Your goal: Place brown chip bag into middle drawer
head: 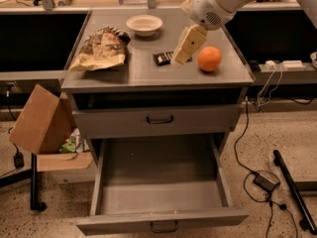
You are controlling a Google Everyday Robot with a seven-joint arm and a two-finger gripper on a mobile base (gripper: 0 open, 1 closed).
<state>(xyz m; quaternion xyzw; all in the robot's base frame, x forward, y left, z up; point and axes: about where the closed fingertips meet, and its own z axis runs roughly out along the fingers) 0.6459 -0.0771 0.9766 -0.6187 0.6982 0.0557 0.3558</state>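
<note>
My gripper needs to next move to the brown chip bag and grip the bag's far end (119, 34), the one nearest the white bowl.
The brown chip bag (101, 51) lies crumpled on the left of the grey cabinet top (148, 76). The middle drawer (161, 187) is pulled out wide at the bottom and holds nothing; its handle (163, 226) shows mid-front. My gripper (185, 48) hangs from the white arm over the middle right of the top. It is just above a small black wrapper (161, 58), left of the orange (209, 59) and well right of the bag. It holds nothing.
A white bowl (144, 25) stands at the back of the top. The upper handled drawer (159, 119) is closed. A cardboard box (42, 123) leans at the cabinet's left. Cables (262, 180) and a black bar (294, 192) lie on the floor at right.
</note>
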